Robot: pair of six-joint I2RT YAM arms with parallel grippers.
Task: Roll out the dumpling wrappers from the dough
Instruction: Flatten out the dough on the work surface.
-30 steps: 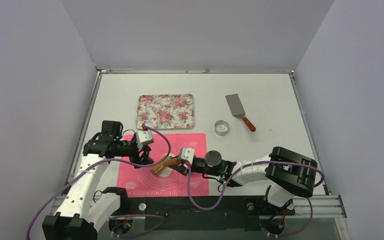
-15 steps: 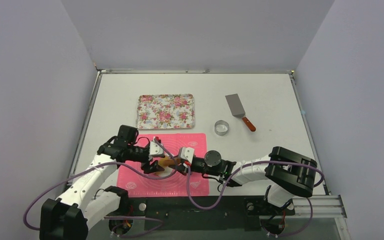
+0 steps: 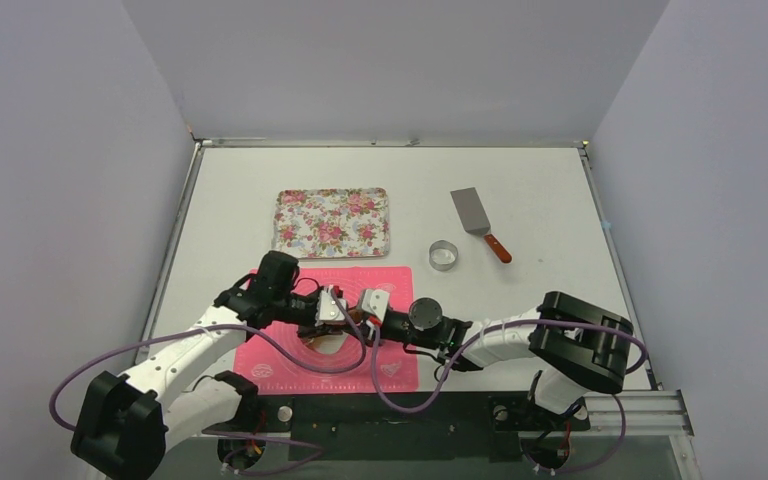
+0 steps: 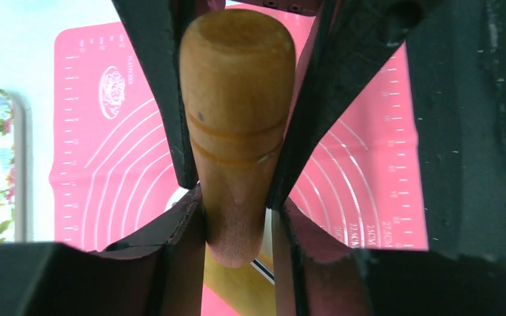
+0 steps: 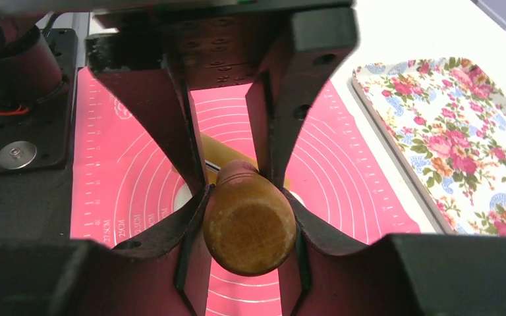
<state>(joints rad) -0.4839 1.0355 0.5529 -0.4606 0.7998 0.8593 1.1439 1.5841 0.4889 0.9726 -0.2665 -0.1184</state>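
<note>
My right gripper meets the rolling pin's handle end-on. It should open and take the handle at a slant [image 4: 238, 125] while my left gripper holds the rolling pin's neck.
A wooden rolling pin [image 4: 237, 99] hangs tilted over the pink mat [image 3: 280, 360]. My right gripper [image 5: 249, 217] is shut end-on on its handle knob [image 5: 249, 227]. My left gripper [image 4: 236, 217] faces it from the other side. Its jaws stand round the thin neck of that same handle, one pad touching, a slim gap at the other. In the top view the left gripper [image 3: 340, 322] and right gripper [image 3: 358, 322] meet over the mat's middle. White dough [image 3: 328, 345] peeks out beneath the pin, mostly hidden. The dumpling wrappers are out of view.
A floral tray [image 3: 332, 222] lies just beyond the mat. A small metal ring cutter [image 3: 444, 255] stands to the right of it. A metal spatula [image 3: 472, 212] with a wooden handle lies further back right. Purple cables loop over the mat's near side.
My left arm has swung right from the mat's left edge to the pin, and its jaws have narrowed round the handle. The right gripper and the pin have stayed put.
</note>
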